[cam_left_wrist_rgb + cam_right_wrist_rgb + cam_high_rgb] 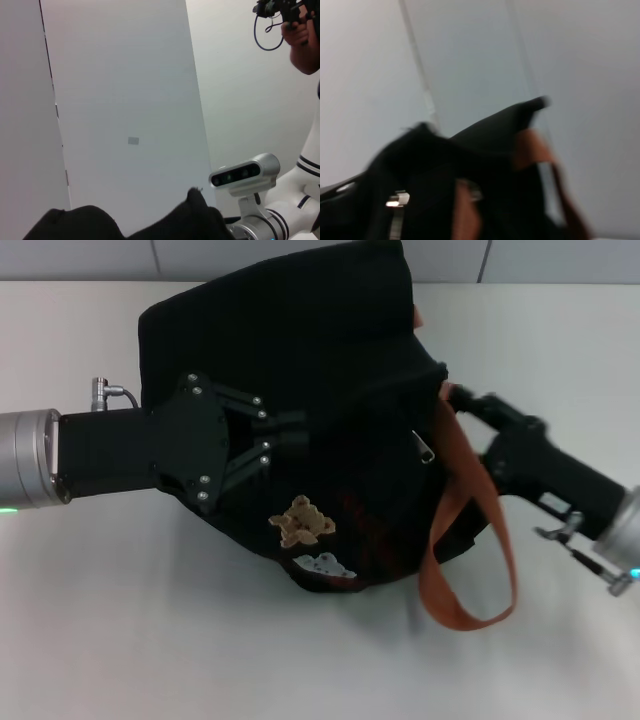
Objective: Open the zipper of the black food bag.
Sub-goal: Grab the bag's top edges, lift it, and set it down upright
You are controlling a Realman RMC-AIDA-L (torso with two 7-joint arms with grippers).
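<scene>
My right gripper will back off, open and take the bag's corner (436, 371) first, because the rust-brown strap hangs between it and the pull tab.
The black food bag (320, 350) lies slumped on the white table, its tan bear patch (303, 521) and white patch (325, 565) facing me. On its right flank the silver pull tab of the zipper (423, 447) hangs free. My left gripper (292, 430) reaches in from the left and is shut on the bag's front fabric. From the right, my right gripper (455, 395) sits at the bag's right corner, where the rust-brown strap (470, 540) starts, a short way above the pull tab. The blurred right wrist view shows the pull tab (397, 200) and strap (530, 145).
The white table (120, 620) spreads around the bag, with a tiled wall behind. The strap loops down onto the table at the front right. In the left wrist view, bag fabric (150, 225) fills the bottom, and a person (302, 45) stands far off.
</scene>
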